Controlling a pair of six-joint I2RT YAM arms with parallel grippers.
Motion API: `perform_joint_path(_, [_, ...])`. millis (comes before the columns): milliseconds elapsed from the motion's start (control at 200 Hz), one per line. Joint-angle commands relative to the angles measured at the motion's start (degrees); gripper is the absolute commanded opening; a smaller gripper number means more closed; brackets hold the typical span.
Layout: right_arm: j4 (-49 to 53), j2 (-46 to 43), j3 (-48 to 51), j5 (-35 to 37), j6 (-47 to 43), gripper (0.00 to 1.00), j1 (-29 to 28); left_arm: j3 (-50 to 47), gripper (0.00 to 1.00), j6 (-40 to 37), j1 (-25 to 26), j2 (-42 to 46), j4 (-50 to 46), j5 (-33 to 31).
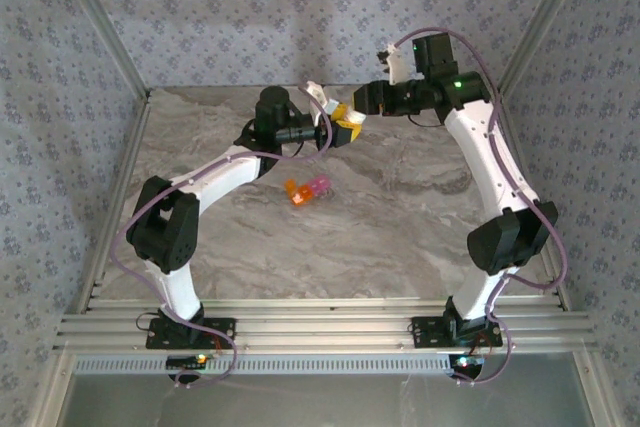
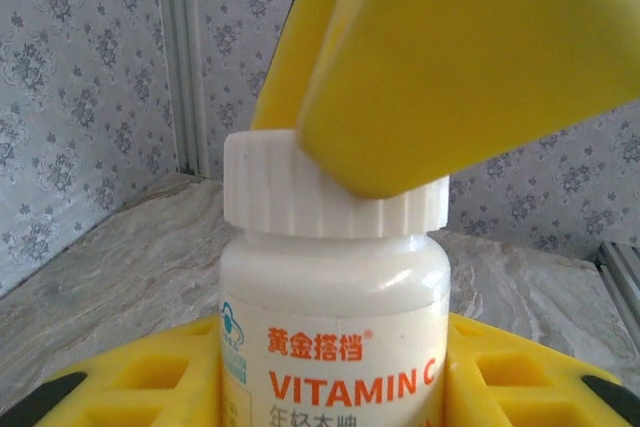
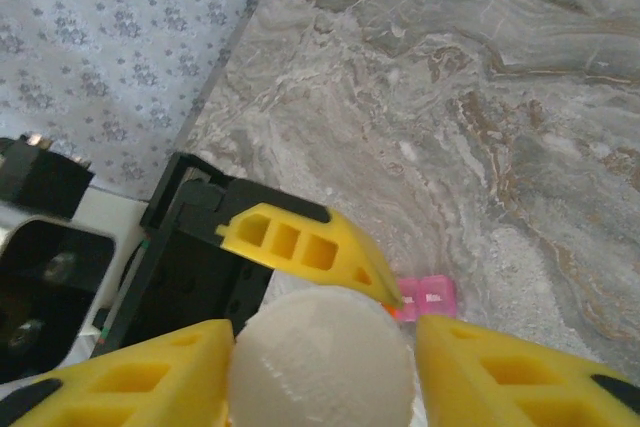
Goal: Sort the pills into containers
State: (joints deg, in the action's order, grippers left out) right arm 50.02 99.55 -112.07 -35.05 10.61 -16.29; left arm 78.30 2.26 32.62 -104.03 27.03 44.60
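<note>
The ribbed white cap still sits low on the bottle's neck, so my right gripper needs to open, back off, turn its wrist and retake the cap [image 3: 320,362] for twisting.
A white bottle [image 2: 335,327] with orange "VITAMIN C" lettering stands upright between my left gripper's [image 2: 330,392] yellow fingers, which are shut on its body. Its ribbed white cap [image 3: 320,362] sits between my right gripper's [image 3: 325,372] fingers, which press on it from both sides. In the top view the two grippers meet above the far middle of the table, left [image 1: 336,133] and right [image 1: 353,115]. The containers [image 1: 307,189], one orange and the other pink, lie on the table nearer the arms; the pink one shows below the cap. The pills are out of view.
The marble table [image 1: 400,217] is walled by patterned panels on the left, back and right. An aluminium rail [image 1: 320,332] with both arm bases runs along the near edge. Bare tabletop lies around the containers.
</note>
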Motion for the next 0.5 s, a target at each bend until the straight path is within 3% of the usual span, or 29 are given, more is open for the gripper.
perform_joint_path(0, [2.1,0.97,-1.46,2.34,0.46,0.42,0.13,2.9,0.0,0.0,0.16,1.11,2.15,1.51])
perform_joint_path(140, [-0.19,-0.2,1.65,6.4,5.7,0.38,-1.53,3.17,0.0,0.12,0.73,0.91,4.03,-3.52])
perform_joint_path(385, [-7.87,-4.87,12.46,20.8,27.53,0.37,-6.74,1.63,0.0,-13.36,7.96,1.94,5.69,-27.97])
perform_joint_path(495, [-9.74,-5.38,14.19,23.22,32.7,0.37,-8.43,1.24,0.0,-15.55,9.67,1.34,7.6,-31.65])
